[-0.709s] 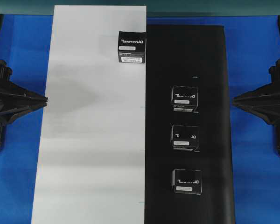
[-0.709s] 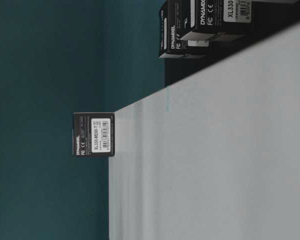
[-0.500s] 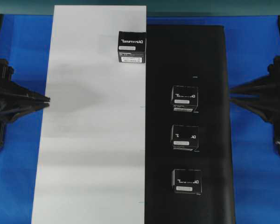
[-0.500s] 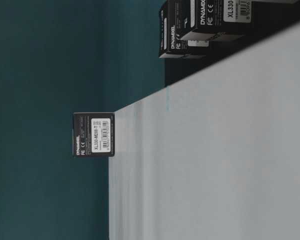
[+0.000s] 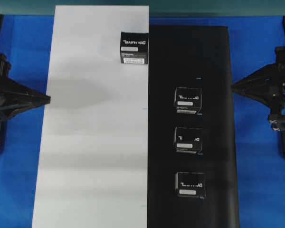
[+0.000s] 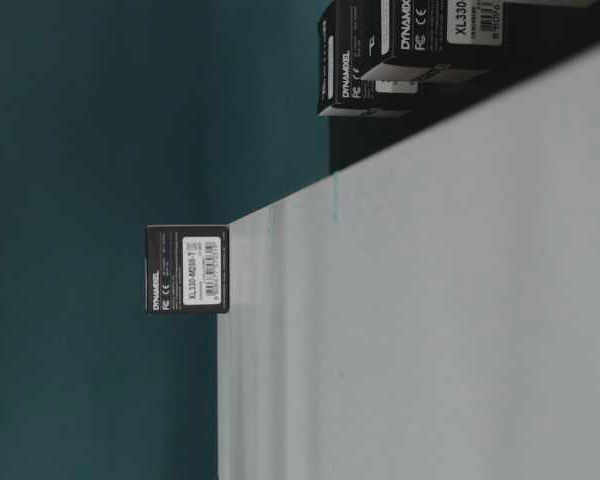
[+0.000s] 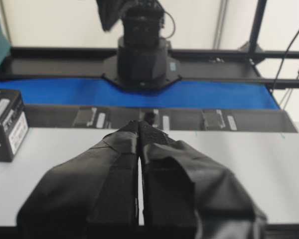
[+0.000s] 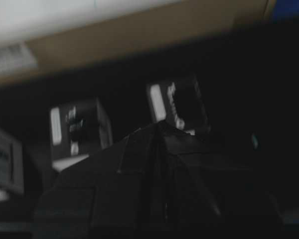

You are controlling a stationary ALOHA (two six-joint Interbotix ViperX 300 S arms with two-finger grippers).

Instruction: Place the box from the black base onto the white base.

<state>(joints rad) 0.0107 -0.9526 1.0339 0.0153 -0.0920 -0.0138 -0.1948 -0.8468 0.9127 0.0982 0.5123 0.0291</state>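
Observation:
I need to close my right gripper on the near and far sides (image 5: 188, 98) (image 8: 178, 103) of the far box in the row on the black base.
One black box (image 5: 134, 48) with white lettering stands on the white base (image 5: 90, 142), at its far right edge; it also shows as the box (image 6: 188, 268) and the box (image 7: 7, 124). Three like boxes stand in a row on the black base (image 5: 213, 142): the far box (image 5: 187, 100), the middle box (image 5: 187, 140) and the near box (image 5: 190, 184). My left gripper (image 5: 48, 99) is shut and empty at the white base's left edge, shown closer as the left gripper (image 7: 139, 125). My right gripper (image 5: 232, 87) is shut and empty at the black base's right edge, pointing at the boxes (image 8: 179, 102).
Blue table (image 5: 261, 52) surrounds both boards. The right arm's base (image 7: 142, 55) stands across the table in the left wrist view. A teal wall (image 6: 90, 200) backs the table-level view.
The right arm has swung toward the far end of the table, its shut tip sliding along the black base's right edge. The left gripper has edged slightly. No box has moved.

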